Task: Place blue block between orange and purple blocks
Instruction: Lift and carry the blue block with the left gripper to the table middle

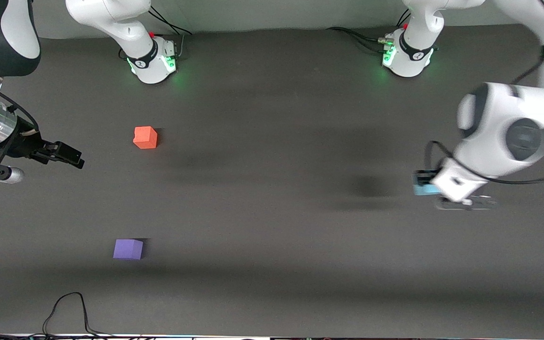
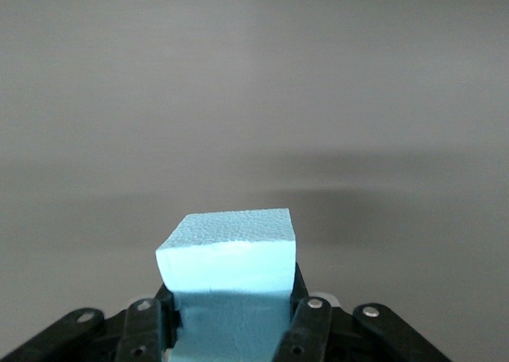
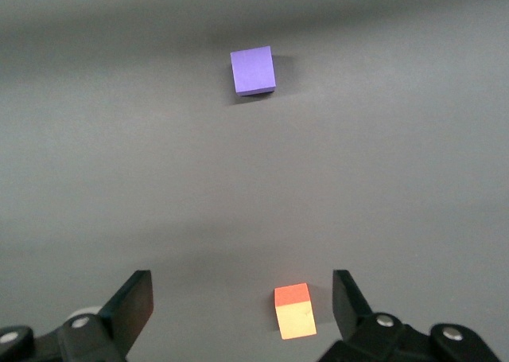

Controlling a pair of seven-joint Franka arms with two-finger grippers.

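Note:
Next, I let go of the blue block with my left gripper on the bare middle of the table point(image 1: 259, 171), slightly nearer the front than the orange block.
My left gripper point(image 1: 424, 183) is shut on the light blue block point(image 1: 424, 190) and holds it above the table at the left arm's end. In the left wrist view the blue block point(image 2: 229, 258) sits clamped between the fingers of the left gripper point(image 2: 231, 302). The orange block point(image 1: 145, 137) lies toward the right arm's end. The purple block point(image 1: 128, 249) lies nearer the front camera than it, with bare table between them. My right gripper point(image 1: 73, 157) is open and empty, off to the side of the orange block. The right wrist view shows my right gripper point(image 3: 241, 302), the orange block point(image 3: 293, 310) and the purple block point(image 3: 253, 70).
The two robot bases point(image 1: 153, 59) point(image 1: 406, 55) stand at the table's back edge. A black cable point(image 1: 66, 307) loops on the table near the front edge, toward the right arm's end. The dark grey table point(image 1: 272, 212) is bare in the middle.

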